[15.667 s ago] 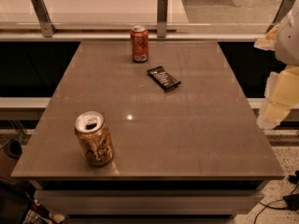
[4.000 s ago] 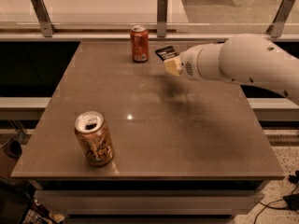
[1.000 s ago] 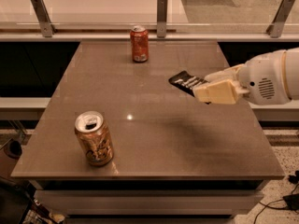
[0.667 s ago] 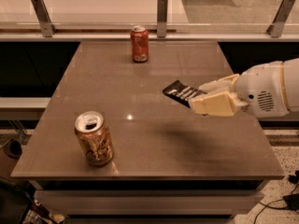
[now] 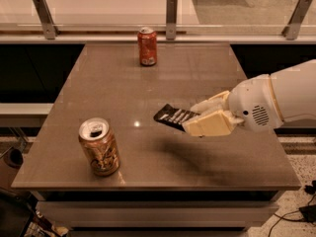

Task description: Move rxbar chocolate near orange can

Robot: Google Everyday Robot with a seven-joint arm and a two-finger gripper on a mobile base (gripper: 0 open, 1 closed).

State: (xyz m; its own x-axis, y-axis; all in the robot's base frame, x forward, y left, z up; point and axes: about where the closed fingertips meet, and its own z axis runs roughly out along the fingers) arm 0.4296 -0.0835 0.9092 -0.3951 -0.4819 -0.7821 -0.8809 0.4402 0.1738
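Note:
I should set the rxbar chocolate down and let go of it with my gripper on the grey table (image 5: 141,142), beside the orange can, on my arm's side.
The rxbar chocolate (image 5: 171,116), a flat black wrapper with white text lines, is held above the table by my gripper (image 5: 200,120), which is shut on its right end. The bar sticks out to the left of the cream fingers (image 5: 210,124). My white arm reaches in from the right edge. The orange can (image 5: 99,146), golden-orange with brown swirls and a silver top, stands upright near the table's front left. The bar hangs to the right of the can and a little farther back, well apart from it.
A slimmer reddish-orange can (image 5: 147,46) stands at the far middle of the grey table (image 5: 118,83). Metal posts and a glass rail run behind the table. The table's front edge is just below the orange can. Cables lie on the floor at the right.
My gripper has carried the rxbar chocolate from the back middle of the table toward the front, closer to the orange can. Both cans have stayed put.

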